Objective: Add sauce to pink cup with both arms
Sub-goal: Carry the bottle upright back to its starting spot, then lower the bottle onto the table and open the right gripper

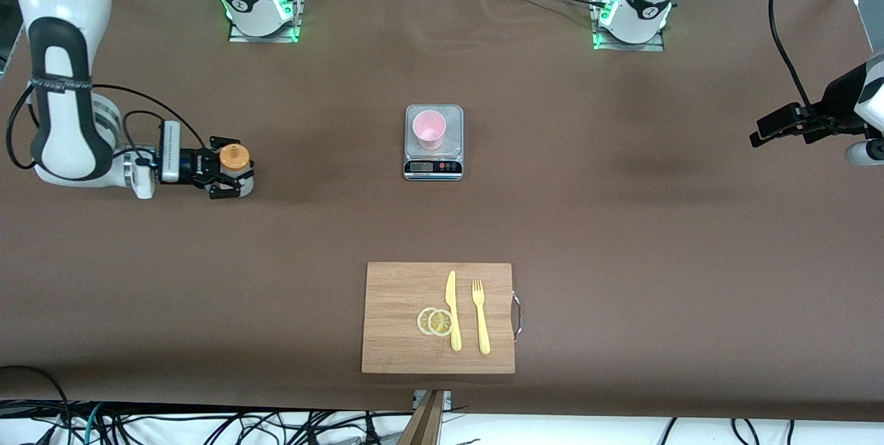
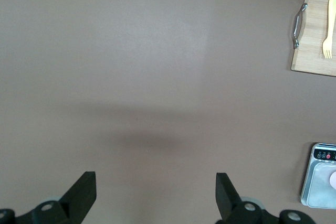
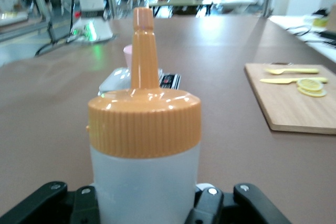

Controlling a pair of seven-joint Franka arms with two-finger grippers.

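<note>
The robot's right gripper needs to release the sauce bottle upright on the bare brown tabletop (image 1: 254, 199), well short of the silver scale.
The sauce (image 1: 235, 160) is a whitish squeeze bottle with an orange cap (image 3: 144, 124), held upright above the right arm's end of the table. My right gripper (image 1: 237, 170) is shut on the bottle's body (image 3: 144, 182), one finger on each side. The pink cup (image 1: 429, 130) stands on a small silver scale (image 1: 433, 167) at mid-table, and part of the cup (image 3: 127, 53) shows past the nozzle in the right wrist view. My left gripper (image 1: 758, 135) waits open over bare tabletop at the left arm's end, with nothing between its fingertips (image 2: 86, 184).
A wooden cutting board (image 1: 397, 293) lies nearer the front camera than the scale. It carries a yellow knife (image 1: 452, 310), a yellow fork (image 1: 480, 317) and two lemon slices (image 1: 435, 321). The left wrist view shows the board (image 2: 315, 51) and the scale (image 2: 320, 182) at one edge.
</note>
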